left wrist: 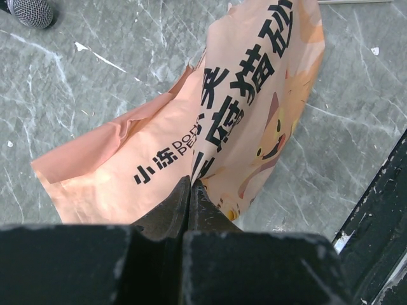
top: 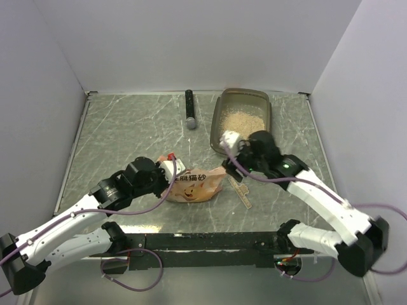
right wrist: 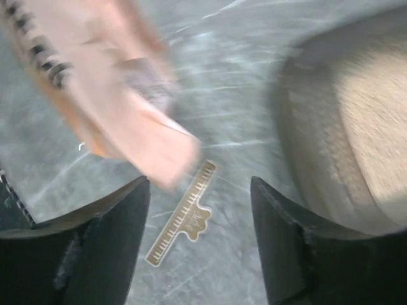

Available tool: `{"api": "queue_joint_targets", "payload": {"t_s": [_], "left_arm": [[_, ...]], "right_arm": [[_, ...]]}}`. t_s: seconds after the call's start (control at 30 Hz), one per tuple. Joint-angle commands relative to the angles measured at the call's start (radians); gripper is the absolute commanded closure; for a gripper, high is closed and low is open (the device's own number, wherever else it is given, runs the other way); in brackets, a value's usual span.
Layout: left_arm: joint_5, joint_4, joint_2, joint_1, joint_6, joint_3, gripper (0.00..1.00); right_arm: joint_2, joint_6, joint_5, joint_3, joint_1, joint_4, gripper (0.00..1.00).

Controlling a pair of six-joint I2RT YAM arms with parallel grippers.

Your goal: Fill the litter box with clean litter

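Note:
The tan toothed piece beside the pouch is next. My right gripper needs to go down to it and close on the toothed piece's rounded middle tab (top: 244, 189) (right wrist: 196, 222).
The litter box (top: 245, 91), a smoky grey-brown tray, stands at the back right with a heap of pale beige clean litter (top: 240, 121) in it. The orange-pink pouch (top: 194, 185) with a cat face lies on the table's middle. My left gripper (top: 170, 171) is shut on the pouch's left end; the left wrist view shows its closed tips (left wrist: 191, 184) pinching a fold of the pouch (left wrist: 241, 108). My right gripper (top: 229, 164) is open and empty between the pouch's right end and the box. In the blurred right wrist view, it (right wrist: 200, 184) hovers over bare table, pouch (right wrist: 108, 95) left, box wall (right wrist: 318, 146) and litter (right wrist: 375, 121) right.
A black stick with a grey mesh head (top: 189, 109) lies at the back middle, also in the left wrist view (left wrist: 28, 11). A tan toothed strip (top: 240, 192) lies under my right gripper (right wrist: 181, 222). A black rail (top: 203, 241) runs along the near edge. White walls enclose the table.

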Motion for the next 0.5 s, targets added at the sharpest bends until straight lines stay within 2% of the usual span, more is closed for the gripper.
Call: {"api": "queue_joint_targets", "payload": {"t_s": [0.0,0.07,0.17,0.3,0.33,0.47], "left_arm": [[-0.034,0.072,-0.047,0.007,-0.022,0.014,0.99],[-0.031,0.073,-0.041,0.007,-0.028,0.019,0.99],[-0.033,0.065,-0.015,0.006,-0.039,0.037,0.99],[-0.042,0.077,-0.012,0.005,-0.047,0.033,0.99],[-0.045,0.079,-0.013,0.005,-0.05,0.031,0.99],[-0.046,0.083,-0.017,0.003,-0.067,0.03,0.99]], "right_arm": [[-0.146,0.209,0.113,-0.009,-0.071,0.088,0.24],[-0.132,0.237,0.133,-0.005,-0.098,0.013,0.23],[-0.095,0.303,0.144,-0.048,-0.153,-0.061,0.28],[-0.069,0.4,0.03,-0.12,-0.253,-0.072,0.34],[-0.045,0.404,0.021,-0.119,-0.269,-0.096,0.37],[0.046,0.478,-0.011,-0.052,-0.302,-0.162,0.39]]}}
